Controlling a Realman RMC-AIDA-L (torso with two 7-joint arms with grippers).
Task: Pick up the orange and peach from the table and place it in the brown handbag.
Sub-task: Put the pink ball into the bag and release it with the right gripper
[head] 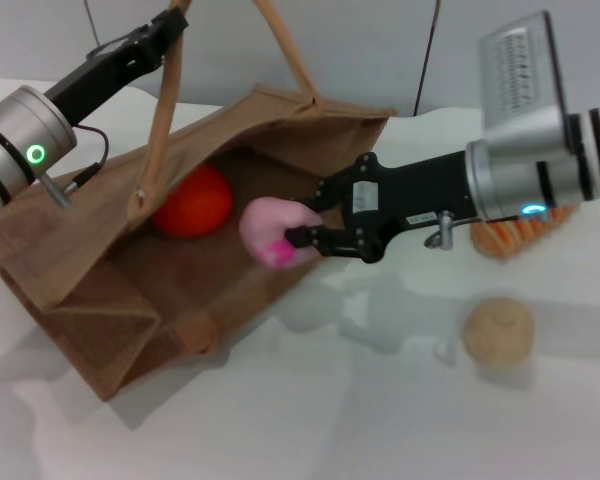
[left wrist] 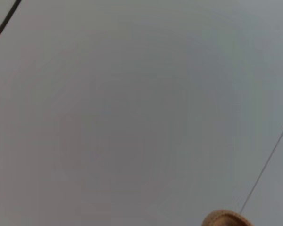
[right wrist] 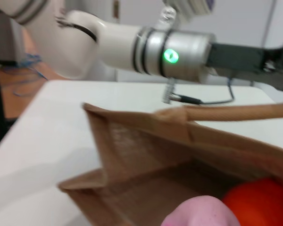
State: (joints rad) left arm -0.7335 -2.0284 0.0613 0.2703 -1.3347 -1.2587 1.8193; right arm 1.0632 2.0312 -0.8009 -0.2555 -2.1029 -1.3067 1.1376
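Next, my right gripper lets the peach go deep inside the brown handbag (head: 291, 193), next to the orange.
The brown handbag (head: 100, 290) lies on its side on the white table, mouth open toward the right. The orange (head: 192, 200) rests inside it. My right gripper (head: 306, 218) is shut on the pale pink peach (head: 273, 230) and holds it at the bag's mouth, just over the lower wall. My left gripper (head: 172, 22) is at the top left, shut on one loop handle (head: 164, 90) and holding it up. The right wrist view shows the bag's wall (right wrist: 141, 155), the peach (right wrist: 203, 213) and the orange (right wrist: 260, 200) inside. The left wrist view shows only a bit of handle (left wrist: 225, 219).
A beige-tan ball (head: 498, 330) lies on the table to the right of the bag. A ridged orange-and-tan loaf (head: 515, 236) sits behind my right arm. The left arm (right wrist: 179, 49) reaches over the bag's far side. A grey wall stands behind.
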